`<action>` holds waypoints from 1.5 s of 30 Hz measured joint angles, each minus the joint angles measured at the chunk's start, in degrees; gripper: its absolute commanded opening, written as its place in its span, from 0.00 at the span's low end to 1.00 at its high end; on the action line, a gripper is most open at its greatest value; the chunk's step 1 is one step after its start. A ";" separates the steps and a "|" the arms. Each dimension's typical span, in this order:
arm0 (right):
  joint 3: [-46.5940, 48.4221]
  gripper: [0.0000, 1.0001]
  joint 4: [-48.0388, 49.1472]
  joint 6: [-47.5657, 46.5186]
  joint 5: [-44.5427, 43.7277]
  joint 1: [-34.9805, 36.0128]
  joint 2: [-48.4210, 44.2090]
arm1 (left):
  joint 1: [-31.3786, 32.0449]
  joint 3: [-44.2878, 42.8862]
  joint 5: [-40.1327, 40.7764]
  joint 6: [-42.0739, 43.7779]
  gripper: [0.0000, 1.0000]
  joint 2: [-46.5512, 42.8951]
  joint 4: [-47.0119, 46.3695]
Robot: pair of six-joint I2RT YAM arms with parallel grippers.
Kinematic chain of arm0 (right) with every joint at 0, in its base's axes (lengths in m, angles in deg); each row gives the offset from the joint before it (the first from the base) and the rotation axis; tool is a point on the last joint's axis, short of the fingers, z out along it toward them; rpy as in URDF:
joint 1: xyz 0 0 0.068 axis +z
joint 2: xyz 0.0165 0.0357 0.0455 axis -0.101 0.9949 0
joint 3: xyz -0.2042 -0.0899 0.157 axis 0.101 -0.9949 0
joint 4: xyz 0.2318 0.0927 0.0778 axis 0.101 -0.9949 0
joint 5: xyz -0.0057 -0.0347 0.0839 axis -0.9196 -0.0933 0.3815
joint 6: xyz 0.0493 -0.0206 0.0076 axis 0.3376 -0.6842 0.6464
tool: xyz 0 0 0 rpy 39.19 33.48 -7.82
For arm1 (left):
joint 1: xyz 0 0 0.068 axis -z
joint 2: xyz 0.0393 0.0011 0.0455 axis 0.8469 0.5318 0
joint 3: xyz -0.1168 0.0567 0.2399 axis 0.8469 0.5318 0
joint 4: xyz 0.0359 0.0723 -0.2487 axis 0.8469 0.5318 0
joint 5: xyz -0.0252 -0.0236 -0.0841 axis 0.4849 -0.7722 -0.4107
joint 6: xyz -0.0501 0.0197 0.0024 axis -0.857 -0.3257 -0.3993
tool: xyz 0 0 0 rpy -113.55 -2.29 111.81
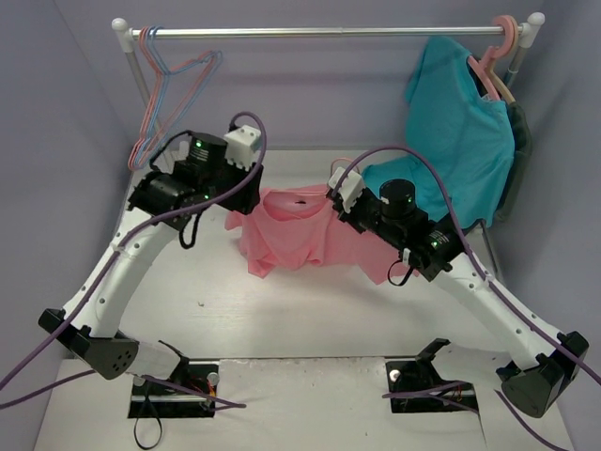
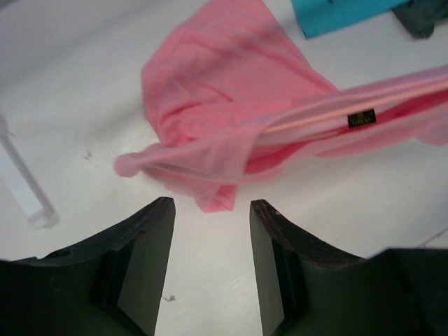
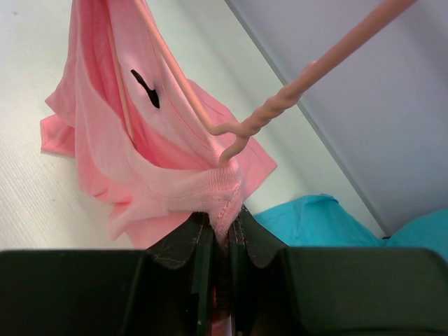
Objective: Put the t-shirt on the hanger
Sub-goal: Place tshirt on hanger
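Observation:
The collar's edge lies far out along the hanger's wire arm. Next, my left gripper takes that edge of the collar and pulls it toward the hanger's twisted neck (image 3: 269, 112).
The pink t-shirt (image 1: 291, 230) hangs bunched between the two arms, its lower part resting on the white table. The thin pink hanger is inside it. Its twisted neck and hook (image 3: 280, 105) rise out of the collar, and one wire arm (image 2: 308, 120) shows through the neck opening by the black label. My right gripper (image 3: 222, 213) is shut on the ribbed collar just below the hanger's neck, near the middle of the shirt's top edge in the top view (image 1: 333, 193). My left gripper (image 2: 212, 206) is open and empty, just short of the shirt's lowest fold (image 2: 217, 196), at its left end (image 1: 246, 195).
A clothes rail (image 1: 319, 32) spans the back. Thin blue and pink hangers (image 1: 160, 85) hang at its left end. A teal t-shirt (image 1: 460, 132) hangs on a thick pink hanger (image 1: 502, 42) at the right, with a dark garment (image 1: 518, 150) behind. The rack's post (image 2: 24, 189) stands left of my left gripper.

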 measured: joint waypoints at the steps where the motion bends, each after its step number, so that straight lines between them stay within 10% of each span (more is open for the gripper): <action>1: 0.02 0.00 0.02 0.13 -0.02 0.00 0.00 | 1.40 1.70 0.79 -1.27 0.46 0.00 -0.48; 24: 2.60 0.00 0.26 1.90 -0.20 0.00 2.16 | 8.02 13.57 20.76 -11.98 0.46 -0.68 -14.93; 38: 3.56 0.00 0.35 2.10 -0.20 0.00 3.15 | 8.02 13.79 21.33 -13.09 0.00 2.51 -17.97; 45: 3.67 0.00 0.37 2.08 -0.17 0.00 3.89 | 8.04 13.14 20.41 -11.91 0.00 2.86 -17.97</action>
